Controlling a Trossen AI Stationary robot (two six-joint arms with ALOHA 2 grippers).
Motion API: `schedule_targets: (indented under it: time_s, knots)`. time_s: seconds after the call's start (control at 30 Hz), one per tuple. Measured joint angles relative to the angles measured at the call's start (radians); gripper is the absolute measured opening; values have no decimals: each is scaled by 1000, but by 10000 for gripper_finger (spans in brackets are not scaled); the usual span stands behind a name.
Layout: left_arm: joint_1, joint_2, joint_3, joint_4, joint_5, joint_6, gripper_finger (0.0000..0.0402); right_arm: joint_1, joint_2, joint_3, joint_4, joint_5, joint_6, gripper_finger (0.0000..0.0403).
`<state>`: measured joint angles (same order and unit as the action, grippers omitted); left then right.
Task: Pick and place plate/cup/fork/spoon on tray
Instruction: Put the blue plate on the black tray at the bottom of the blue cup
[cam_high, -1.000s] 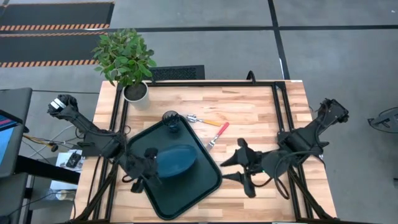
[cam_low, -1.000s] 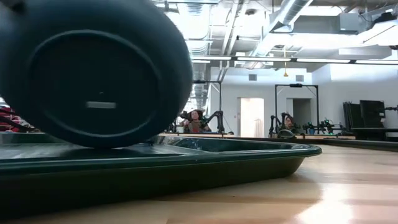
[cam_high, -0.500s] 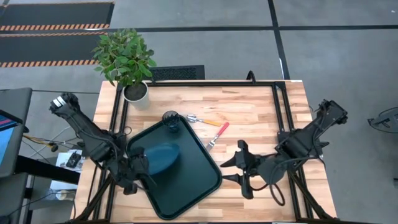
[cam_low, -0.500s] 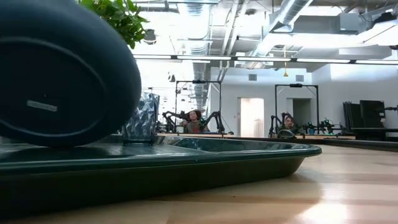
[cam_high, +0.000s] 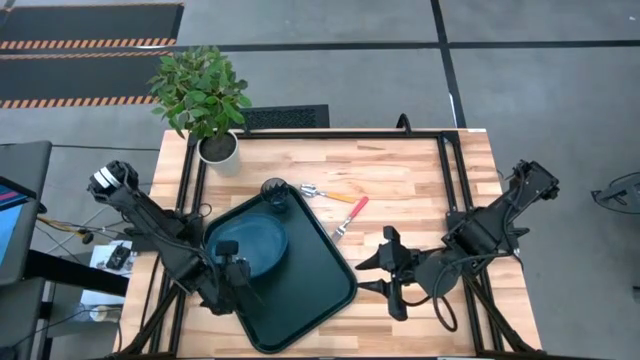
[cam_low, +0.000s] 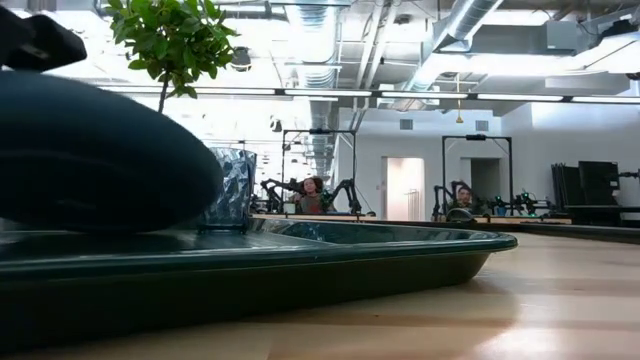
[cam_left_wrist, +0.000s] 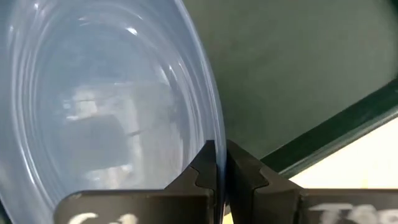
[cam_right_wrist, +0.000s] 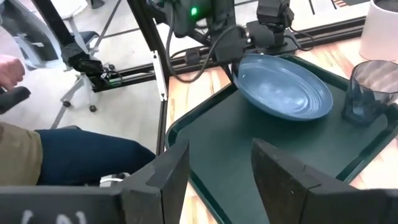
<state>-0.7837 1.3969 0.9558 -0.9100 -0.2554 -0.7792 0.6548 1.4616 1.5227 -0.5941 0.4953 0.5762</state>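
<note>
I should let go of the dark blue-teal plate with my left gripper, flat on the dark green tray (cam_high: 249, 237), beside the smoky-grey cup.
The dark blue-teal plate (cam_high: 252, 245) lies on the left part of the dark green tray (cam_high: 310, 290), slightly tilted; it also shows in the right wrist view (cam_right_wrist: 283, 87) and the low view (cam_low: 90, 160). My left gripper (cam_high: 235, 268) is shut on the plate's near-left rim. The smoky-grey cup (cam_high: 274, 192) stands in the tray's far corner. The orange-handled spoon (cam_high: 335, 195) and the red-pink-handled fork (cam_high: 350, 215) lie on the table beyond the tray's right side. My right gripper (cam_high: 385, 272) is open and empty, right of the tray. My left gripper pinches the plate's rim (cam_left_wrist: 211, 121) between its two fingers, one on the upper face and one under it. The fingers come from the table's near-left side, slanting down (cam_right_wrist: 238, 57). The held side is a little raised and the opposite side (cam_right_wrist: 311, 109) rests on the tray.
A white pot with a green plant (cam_high: 205, 100) stands at the table's far left corner. A seated person's leg (cam_right_wrist: 74, 155) and hand (cam_right_wrist: 7, 68) show beyond the table's near edge. Bare wood lies at the far right (cam_high: 430, 180).
The plate stood steeply on edge over the tray's middle, its underside toward the low camera. My left gripper has tipped it down toward the tray's left part, and it now lies nearly flat, face up. The cup has come into the low view.
</note>
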Motion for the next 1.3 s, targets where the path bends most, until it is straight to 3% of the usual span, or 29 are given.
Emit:
schedule_targets:
  time_s: [0.3, 1.3]
  knots:
    - [23, 76, 0, 1, -11, 1, 0, 0, 0, 0, 0, 0, 2, 193]
    - [42, 76, -28, -38, -21, 6, 0, 20, 0, 0, -4, -1, 26, 189]
